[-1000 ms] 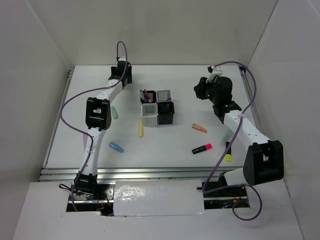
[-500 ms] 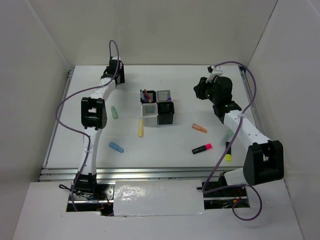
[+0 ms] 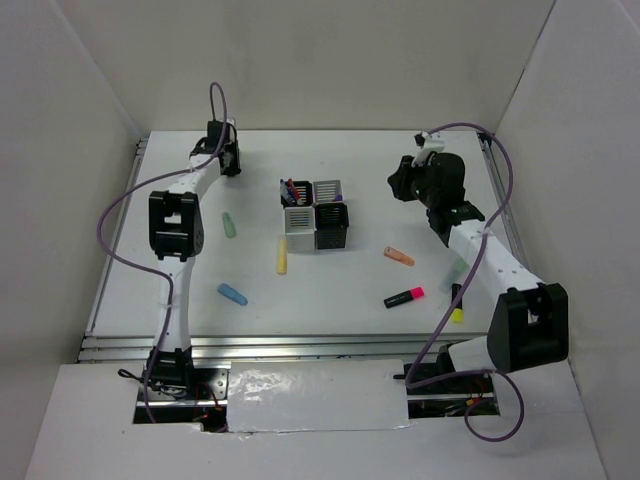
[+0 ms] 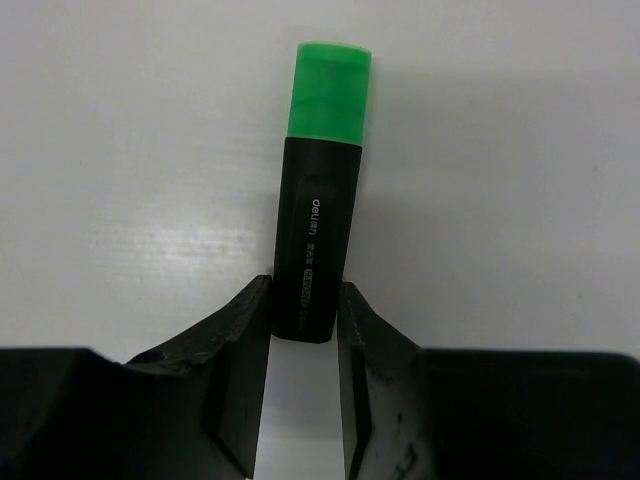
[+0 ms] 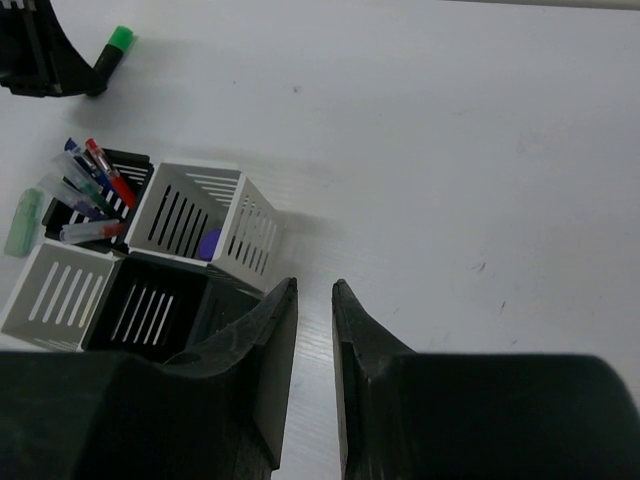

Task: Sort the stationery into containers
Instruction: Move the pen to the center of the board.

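My left gripper needs to open and take its green cap (image 4: pixel 330 93) before it carries the green-capped highlighter to the cups, because it is holding the highlighter by the rear end.
A black highlighter with a green cap (image 4: pixel 318 230) is held just above the white table at the back left. My left gripper (image 4: pixel 305 295) (image 3: pixel 222 152) is shut on its rear end, one finger against each side. The containers (image 3: pixel 316 215) (image 5: pixel 150 260), two black and two white slotted cups, stand mid-table. Several pens (image 5: pixel 90 185) stick out of the back-left black cup, and something purple (image 5: pixel 208 243) lies in a white cup. My right gripper (image 5: pixel 315 290) (image 3: pixel 398 181) hovers right of the cups, its jaws a narrow gap apart and empty. The right wrist view also shows the green-capped highlighter (image 5: pixel 113 48).
Loose on the table are a yellow marker (image 3: pixel 281 256), a pale green marker (image 3: pixel 229 224), a blue marker (image 3: pixel 232 294), an orange marker (image 3: pixel 399 256), a pink-ended black highlighter (image 3: pixel 404 297) and a yellow-ended one (image 3: pixel 456 305). White walls enclose the table on three sides.
My left arm has swung left toward the back-left corner and has carried the green-capped highlighter along. The right arm has barely moved; its jaws narrowed slightly.
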Controlling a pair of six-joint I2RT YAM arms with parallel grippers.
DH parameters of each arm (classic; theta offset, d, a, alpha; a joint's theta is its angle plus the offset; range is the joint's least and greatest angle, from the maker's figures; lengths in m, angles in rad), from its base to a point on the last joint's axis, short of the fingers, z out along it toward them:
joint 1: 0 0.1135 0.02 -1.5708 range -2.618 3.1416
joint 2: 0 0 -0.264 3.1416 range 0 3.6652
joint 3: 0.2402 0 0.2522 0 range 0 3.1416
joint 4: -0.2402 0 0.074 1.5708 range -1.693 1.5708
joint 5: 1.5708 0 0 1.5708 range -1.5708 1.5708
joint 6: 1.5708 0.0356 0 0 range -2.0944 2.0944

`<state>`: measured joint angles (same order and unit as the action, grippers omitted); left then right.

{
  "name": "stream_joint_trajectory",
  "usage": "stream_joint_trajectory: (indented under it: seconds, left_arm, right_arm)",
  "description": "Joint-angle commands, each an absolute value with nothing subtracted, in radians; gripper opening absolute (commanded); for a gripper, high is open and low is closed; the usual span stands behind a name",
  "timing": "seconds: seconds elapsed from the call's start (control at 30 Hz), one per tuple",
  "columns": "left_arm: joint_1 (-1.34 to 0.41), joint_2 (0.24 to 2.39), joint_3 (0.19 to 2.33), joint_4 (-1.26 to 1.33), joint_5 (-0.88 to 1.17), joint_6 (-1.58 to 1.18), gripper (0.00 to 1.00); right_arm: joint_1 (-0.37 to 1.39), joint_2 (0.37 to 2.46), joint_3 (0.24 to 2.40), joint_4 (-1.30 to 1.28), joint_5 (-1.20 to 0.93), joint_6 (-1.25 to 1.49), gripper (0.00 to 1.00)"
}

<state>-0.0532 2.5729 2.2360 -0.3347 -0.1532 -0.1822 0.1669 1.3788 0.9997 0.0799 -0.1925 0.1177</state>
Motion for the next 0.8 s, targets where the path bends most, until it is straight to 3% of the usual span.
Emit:
stream_joint_trajectory:
  seconds: [0.0, 0.17, 0.37, 0.43, 0.57, 0.77]
  left_arm:
    - [-0.020, 2.467, 2.137, -0.477, -0.072, -0.161, 0.14]
    - [-0.003, 2.277, 1.872, -0.529, -0.008, -0.118, 0.06]
    - [0.041, 2.083, 1.636, -0.658, 0.037, -0.066, 0.07]
    - [0.043, 2.076, 1.603, -0.708, 0.038, -0.058, 0.13]
    - [0.041, 2.097, 1.611, -0.770, 0.043, -0.049, 0.43]
    - [0.037, 2.170, 1.727, -0.837, 0.031, -0.049, 0.61]
  right_arm:
    - [0.181, 1.309, 1.058, 0.043, -0.206, 0.132, 0.27]
    - [0.196, 1.252, 1.066, -0.033, -0.210, 0.124, 0.24]
    - [0.207, 1.239, 1.117, -0.205, -0.173, 0.121, 0.18]
    - [0.206, 1.235, 1.121, -0.230, -0.182, 0.126, 0.17]
    - [0.209, 1.213, 1.115, -0.233, -0.202, 0.130, 0.20]
    - [0.207, 1.200, 1.109, -0.245, -0.210, 0.121, 0.24]
